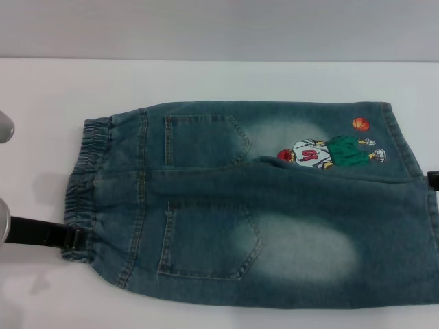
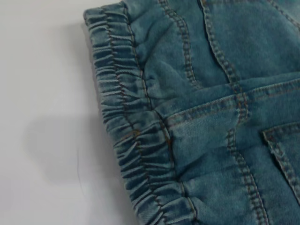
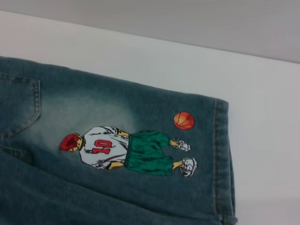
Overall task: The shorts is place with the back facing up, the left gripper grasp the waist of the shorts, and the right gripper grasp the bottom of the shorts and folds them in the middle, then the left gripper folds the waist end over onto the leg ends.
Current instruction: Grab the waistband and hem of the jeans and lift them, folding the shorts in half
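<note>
Left fingers sit shallow on the flat waistband; they should open, reach deeper by the shorts' near corner (image 1: 80,256) and gather cloth before folding.
The shorts (image 1: 274,226) lie flat on the white table (image 1: 206,79), back pockets up. Their gathered waist (image 1: 88,185) points left and the leg ends (image 1: 403,147) point right. The near leg overlaps the far leg just below the cartoon print (image 1: 329,152). My left gripper (image 1: 74,238), a black claw, reaches in from the left and meets the near corner of the waistband. Only a black bit of my right gripper (image 1: 433,179) shows, at the leg hems on the right border. The waistband (image 2: 136,140) crosses the middle of the left wrist view, with bare table to its left. The print (image 3: 126,152) and far hem (image 3: 222,159) show in the right wrist view.
Bare white table surrounds the shorts on the left and far sides. A grey wall (image 1: 219,27) runs along the table's back edge. Silver parts of my left arm (image 1: 4,229) sit at the left border.
</note>
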You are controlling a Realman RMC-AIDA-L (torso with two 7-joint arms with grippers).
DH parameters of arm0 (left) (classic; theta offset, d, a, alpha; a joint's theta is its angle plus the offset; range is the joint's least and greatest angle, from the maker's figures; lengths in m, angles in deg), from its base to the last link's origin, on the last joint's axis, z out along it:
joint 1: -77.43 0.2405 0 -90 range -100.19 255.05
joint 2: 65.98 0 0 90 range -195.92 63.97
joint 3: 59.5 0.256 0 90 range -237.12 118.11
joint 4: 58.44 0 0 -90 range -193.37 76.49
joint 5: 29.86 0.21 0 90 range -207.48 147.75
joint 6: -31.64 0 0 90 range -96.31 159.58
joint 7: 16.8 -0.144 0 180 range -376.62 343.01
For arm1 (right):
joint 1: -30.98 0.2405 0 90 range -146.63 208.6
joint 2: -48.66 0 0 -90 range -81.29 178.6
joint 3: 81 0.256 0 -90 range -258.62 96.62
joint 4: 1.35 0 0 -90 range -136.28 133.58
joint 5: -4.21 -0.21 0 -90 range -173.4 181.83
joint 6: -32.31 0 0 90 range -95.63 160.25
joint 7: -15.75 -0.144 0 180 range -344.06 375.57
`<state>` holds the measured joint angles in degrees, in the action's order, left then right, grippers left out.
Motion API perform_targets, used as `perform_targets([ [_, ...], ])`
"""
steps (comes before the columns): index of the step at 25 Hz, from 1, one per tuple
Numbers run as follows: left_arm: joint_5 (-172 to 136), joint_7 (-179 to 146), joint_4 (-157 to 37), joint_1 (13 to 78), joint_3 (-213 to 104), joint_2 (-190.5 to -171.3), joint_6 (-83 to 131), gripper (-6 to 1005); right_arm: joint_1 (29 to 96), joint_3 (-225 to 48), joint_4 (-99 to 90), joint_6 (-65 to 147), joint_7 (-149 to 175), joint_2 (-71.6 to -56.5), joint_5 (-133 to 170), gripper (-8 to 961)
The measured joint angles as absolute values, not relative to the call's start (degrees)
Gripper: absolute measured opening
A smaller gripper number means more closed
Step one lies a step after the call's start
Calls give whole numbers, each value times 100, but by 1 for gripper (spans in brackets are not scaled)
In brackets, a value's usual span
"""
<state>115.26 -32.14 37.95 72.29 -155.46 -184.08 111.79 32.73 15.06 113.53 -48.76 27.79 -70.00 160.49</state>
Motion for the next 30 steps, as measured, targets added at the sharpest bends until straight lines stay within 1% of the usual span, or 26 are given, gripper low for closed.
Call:
perform_targets([
  [2,11525,-3199,3794,7238,-15528,-18405,11159,54,3303,1506,11362,-4880,2779,-6999,16049,704],
  [13,11576,-3199,3746,7259,-15523,-18390,11073,-2,3532,1507,11418,-4922,2739,-6991,16058,703],
  [23,11555,-3268,3938,7226,-15680,-18375,11324,55,3729,1505,11324,-4903,2619,-7003,16058,703],
  [28,11588,-3286,3935,7230,-15690,-18368,11390,228,3850,1497,11244,-4914,2559,-7007,16057,703],
  [30,11590,-3310,3905,7227,-15730,-18367,11396,338,3900,1496,11210,-4913,2550,-7011,16075,703],
])
